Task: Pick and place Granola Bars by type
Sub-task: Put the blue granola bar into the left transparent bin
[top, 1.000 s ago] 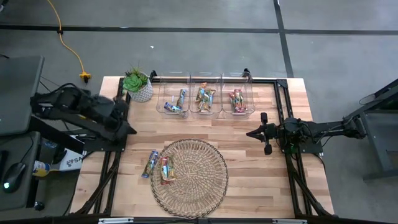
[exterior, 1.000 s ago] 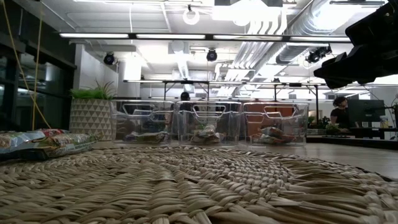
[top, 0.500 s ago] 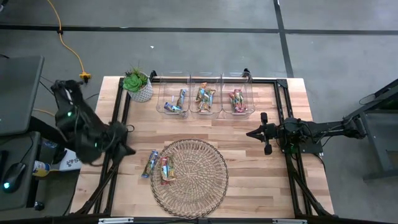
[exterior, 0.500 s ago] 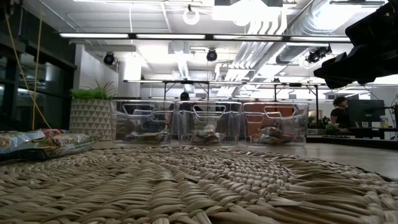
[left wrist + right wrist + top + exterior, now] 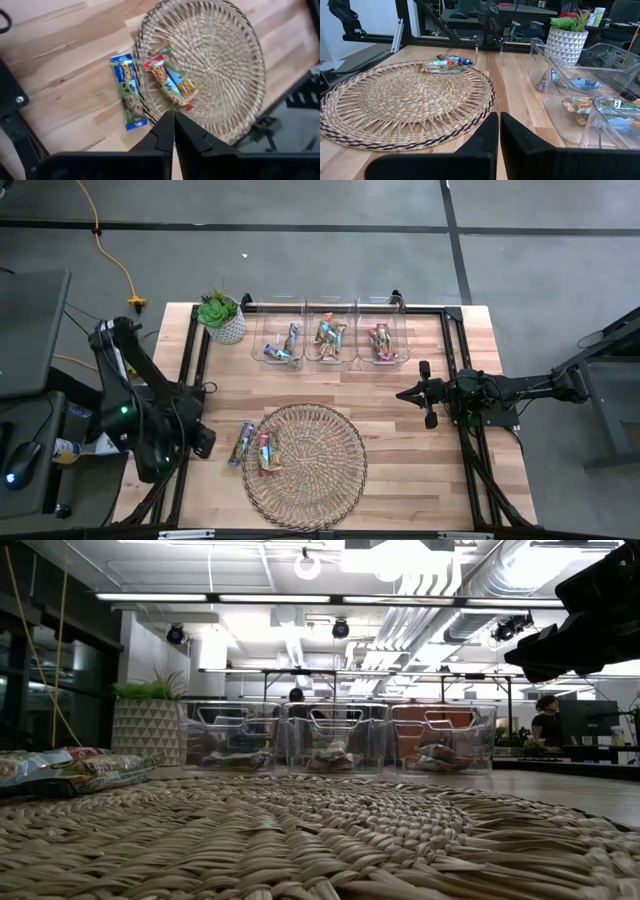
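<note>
The left gripper needs to next close on the blue granola bar's middle (image 5: 240, 445) (image 5: 129, 95), just past the bar's yellow lettering, where the bar lies beside the round wicker mat.
Three granola bars lie outside the bins. A blue one (image 5: 242, 442) (image 5: 127, 92) rests flat on the wood just left of the round wicker mat (image 5: 305, 465). A red one (image 5: 265, 452) (image 5: 161, 77) and a second bar (image 5: 181, 86) against it lie on the mat's left edge. Other bars sit in three clear bins: blue (image 5: 280, 345), green/tan (image 5: 330, 335), pink/red (image 5: 381, 342). My left gripper (image 5: 206, 442) (image 5: 173, 119) is shut, hovering left of the blue bar. My right gripper (image 5: 402, 394) (image 5: 498, 120) is shut and waits right of the mat.
A potted plant in a white pot (image 5: 222, 317) stands at the far left corner beside the bins. Black frame rails (image 5: 190, 380) run along the table's left and right sides. Bare wood lies between mat and bins. A person (image 5: 547, 720) sits in the room behind.
My left arm has swung from beside the plant toward the table's near edge, and its gripper now points at the blue bar by the mat. The bars and the right arm have stayed where they were.
</note>
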`<state>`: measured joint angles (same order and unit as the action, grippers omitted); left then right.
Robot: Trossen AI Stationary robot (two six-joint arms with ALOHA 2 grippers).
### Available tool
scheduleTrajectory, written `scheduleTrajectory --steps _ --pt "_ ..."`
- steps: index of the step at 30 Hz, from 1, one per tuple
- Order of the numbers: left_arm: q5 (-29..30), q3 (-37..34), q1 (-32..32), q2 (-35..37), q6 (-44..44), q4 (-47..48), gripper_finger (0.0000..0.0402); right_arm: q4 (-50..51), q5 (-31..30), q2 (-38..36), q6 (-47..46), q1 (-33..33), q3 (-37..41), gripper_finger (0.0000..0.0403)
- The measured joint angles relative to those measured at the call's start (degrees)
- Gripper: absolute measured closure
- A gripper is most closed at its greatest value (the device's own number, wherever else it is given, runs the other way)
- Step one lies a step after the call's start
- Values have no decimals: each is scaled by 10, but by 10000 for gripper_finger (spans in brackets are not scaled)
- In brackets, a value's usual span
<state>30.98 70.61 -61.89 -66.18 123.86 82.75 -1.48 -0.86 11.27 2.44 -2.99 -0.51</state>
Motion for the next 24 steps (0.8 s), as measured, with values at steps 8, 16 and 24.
scheduleTrajectory --steps 8,16,24 --pt "-71 0 55 -75 46 1 319 0 0 0 0 0 0 402" --pt "-118 0 123 -132 40 -6 232 0 0 0 0 0 0 402" --pt "-169 -11 178 -154 -19 -41 175 0 0 0 0 0 0 402"
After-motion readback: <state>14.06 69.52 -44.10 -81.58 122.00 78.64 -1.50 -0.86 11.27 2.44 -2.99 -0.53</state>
